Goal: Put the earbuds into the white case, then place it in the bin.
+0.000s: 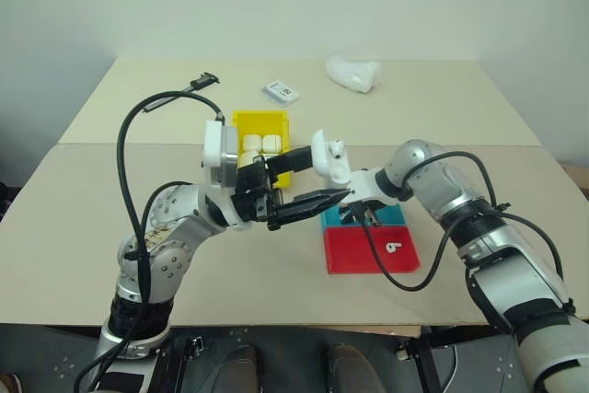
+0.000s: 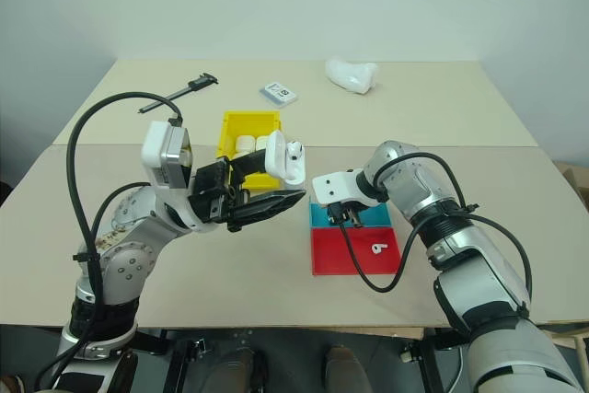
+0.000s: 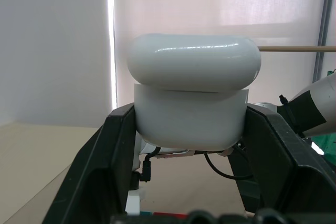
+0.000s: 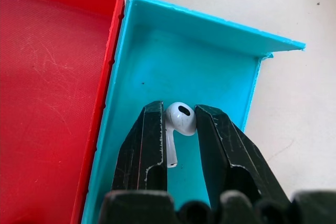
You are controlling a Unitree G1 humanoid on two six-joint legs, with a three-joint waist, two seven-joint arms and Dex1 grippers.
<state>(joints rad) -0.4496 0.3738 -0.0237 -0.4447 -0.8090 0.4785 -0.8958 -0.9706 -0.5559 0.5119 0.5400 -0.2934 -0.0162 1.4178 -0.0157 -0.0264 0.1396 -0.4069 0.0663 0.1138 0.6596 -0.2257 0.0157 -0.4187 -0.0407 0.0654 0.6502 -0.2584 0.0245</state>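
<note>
The earbud, now down in the blue tray, will be let go by my right gripper in the open white case [image 1: 340, 135] that my left gripper holds up.
My left gripper [image 1: 322, 177] is raised above the table, shut on the white case [image 1: 329, 157], whose lid is hinged open. The same case [image 3: 190, 108] sits between the left fingers in the left wrist view. My right gripper [image 4: 181, 129] points down into the blue tray [image 4: 199, 66]. It is shut on one of the earbuds [image 4: 180, 119], whose stem points back between the fingers. A second earbud [image 1: 394, 248] lies in the red tray [image 1: 354, 253]. Behind the left gripper stands the yellow bin [image 1: 259, 116] with white cases [image 1: 260, 143] inside.
At the far side of the table lie a lumpy white object [image 1: 352, 73], a small card [image 1: 281, 91] and a black tool [image 1: 204, 81]. The red tray [image 4: 47, 77] adjoins the blue one. Black cables loop over both arms.
</note>
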